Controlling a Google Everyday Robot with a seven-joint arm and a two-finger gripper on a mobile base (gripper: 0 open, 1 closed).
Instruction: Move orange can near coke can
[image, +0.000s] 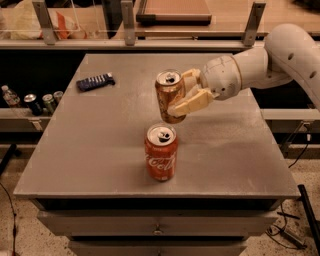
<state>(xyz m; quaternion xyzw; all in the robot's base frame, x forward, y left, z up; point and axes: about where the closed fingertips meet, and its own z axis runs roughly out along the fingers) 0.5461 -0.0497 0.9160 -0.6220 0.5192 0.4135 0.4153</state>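
Note:
My gripper is to let go of the orange can, now upright above the grey table, toward the white arm. It will set it on the grey table diagonally (190, 145) behind the coke can.
The orange can (169, 95), golden-orange with a silver top, is held upright in the air above the grey table (100, 135). My gripper (186, 94) is shut on it from the right, with the white arm reaching in from the right edge. The coke can (161, 152), red with white script, stands upright on the table near the front, just below and in front of the held can. The two cans are close but apart.
A dark blue flat packet (95, 81) lies at the table's back left. Several cans and a bottle (30, 102) stand on a low shelf to the left. A railing and counter run behind the table.

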